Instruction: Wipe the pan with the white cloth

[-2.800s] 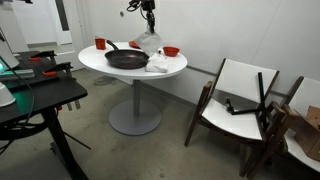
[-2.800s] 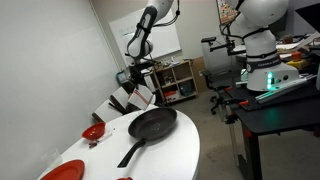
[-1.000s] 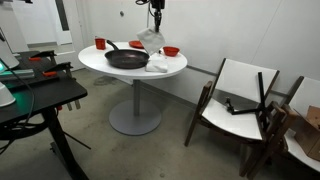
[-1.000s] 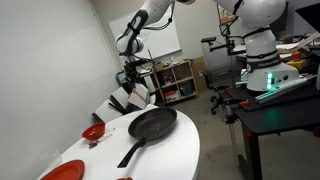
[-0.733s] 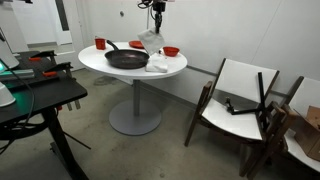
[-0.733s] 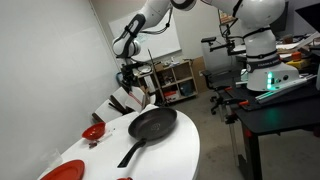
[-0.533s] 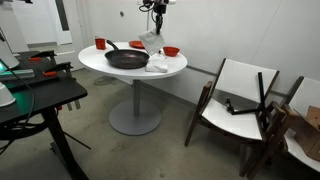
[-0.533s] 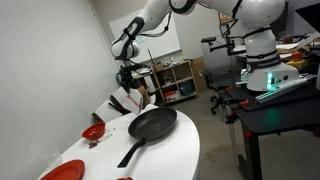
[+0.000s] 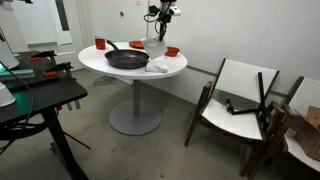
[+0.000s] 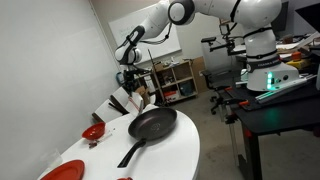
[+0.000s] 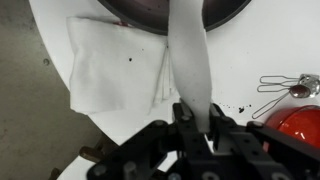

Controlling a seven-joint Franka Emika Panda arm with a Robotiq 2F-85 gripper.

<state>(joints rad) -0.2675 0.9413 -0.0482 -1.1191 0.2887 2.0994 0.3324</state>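
My gripper has a place to go with the white cloth. It will let go of it on the flat white sheet (image 9: 157,65) (image 11: 118,68) next to the black pan.
The black pan (image 9: 127,59) lies on the round white table (image 9: 100,66), its long handle pointing toward the red cup. My gripper (image 9: 160,24) hangs just past the pan's rim, shut on the white cloth (image 9: 155,45), which dangles from it as a long strip. In the wrist view the cloth (image 11: 188,60) runs from between the fingers of the gripper (image 11: 197,118) toward the pan's edge (image 11: 160,10). In the exterior view from the other side, the pan (image 10: 152,124) lies in front of the gripper (image 10: 133,86). Whether the cloth's end touches the pan or table is unclear.
A second, folded white cloth (image 11: 110,70) lies on the table beside the pan. A red bowl (image 9: 172,51) stands close to the gripper, with a red cup (image 9: 100,43) and a red plate (image 9: 136,44) behind the pan. Chairs (image 9: 240,100) stand off to one side.
The arm has swung its elbow over and the gripper has shifted slightly toward the red bowl. The cloth stays in the shut jaws and now hangs stretched.
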